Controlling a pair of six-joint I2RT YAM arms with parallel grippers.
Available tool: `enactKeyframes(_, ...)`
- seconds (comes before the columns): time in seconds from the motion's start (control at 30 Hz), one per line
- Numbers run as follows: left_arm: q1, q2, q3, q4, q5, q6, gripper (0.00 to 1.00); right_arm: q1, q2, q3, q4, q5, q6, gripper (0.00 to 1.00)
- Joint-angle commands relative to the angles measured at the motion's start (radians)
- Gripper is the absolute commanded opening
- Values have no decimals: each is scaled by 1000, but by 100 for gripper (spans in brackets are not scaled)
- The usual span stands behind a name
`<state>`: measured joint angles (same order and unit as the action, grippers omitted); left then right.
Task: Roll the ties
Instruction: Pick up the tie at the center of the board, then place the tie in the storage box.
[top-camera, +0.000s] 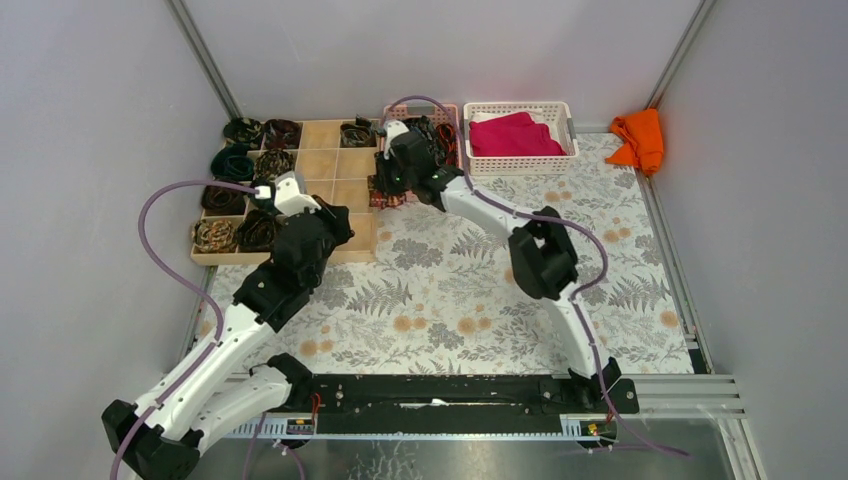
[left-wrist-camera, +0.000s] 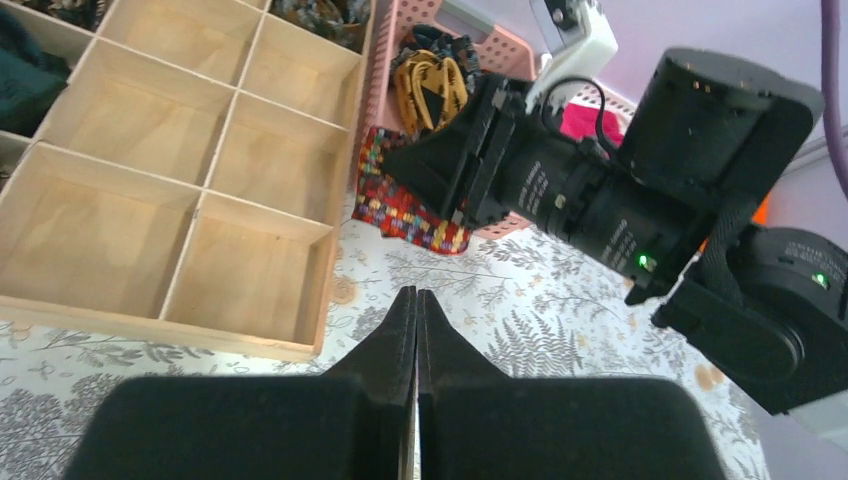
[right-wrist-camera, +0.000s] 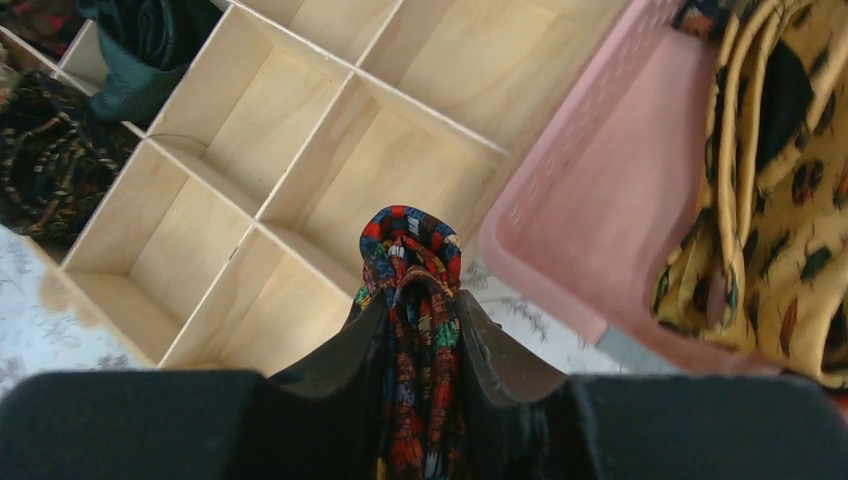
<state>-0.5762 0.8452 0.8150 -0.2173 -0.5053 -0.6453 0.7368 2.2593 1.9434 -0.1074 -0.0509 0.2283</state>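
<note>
The rolled tie will go from my right gripper into the tray's empty compartment (top-camera: 354, 198) (right-wrist-camera: 388, 178) behind the front row, on the side of the pink basket, where I should lay it down.
My right gripper (right-wrist-camera: 415, 300) is shut on a rolled tie (right-wrist-camera: 410, 240) with a red, orange, blue and dark pattern. It holds the tie over the gap between the wooden divided tray (right-wrist-camera: 300, 130) and the pink basket (right-wrist-camera: 580, 200). From the left wrist the same tie (left-wrist-camera: 400, 205) shows under the right arm's black wrist. My left gripper (left-wrist-camera: 416, 295) is shut with nothing in it, high over the fern-print table near the tray's front right corner. A yellow patterned tie (right-wrist-camera: 760, 200) lies in the pink basket. Several rolled dark ties (top-camera: 235, 160) fill the tray's left compartments.
A white basket (top-camera: 570, 140) at the back holds a magenta cloth (top-camera: 515, 135). An orange cloth (top-camera: 640, 140) lies in the back right corner. The tray's right compartments (left-wrist-camera: 130, 110) hold nothing but a rolled dark tie in the back one. Grey walls close in both sides.
</note>
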Motion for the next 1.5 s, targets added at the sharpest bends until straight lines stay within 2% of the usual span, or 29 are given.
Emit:
enactKeyframes(0.0,1,-15,-40,-27,-58,18,0,42,122,220,-15,74,-132,0)
enactKeyframes(0.1,2,-15,-53,-32,-72,19,0,53,186,289,31,106,-181,0)
enactKeyframes(0.43,1,-44,-92,-27,-112,32,0,88,307,339,297,162,-317,0)
enactKeyframes(0.6,1,-44,-111,-20,-116,25,0,92,442,505,334,187,-366,0)
enactKeyframes(0.8,1,-13,-115,-8,-134,38,0,91,538,570,460,210,-409,0)
enactKeyframes(1.17,1,40,-116,6,-150,48,0,91,608,492,642,263,-403,0)
enactKeyframes(1.23,1,36,-121,8,-151,51,0,94,601,482,638,257,-406,0)
enactKeyframes(1.3,1,32,-125,11,-151,51,0,96,612,542,543,242,-393,0)
enactKeyframes(1.47,1,22,-131,11,-145,52,0,98,550,505,362,222,-347,0)
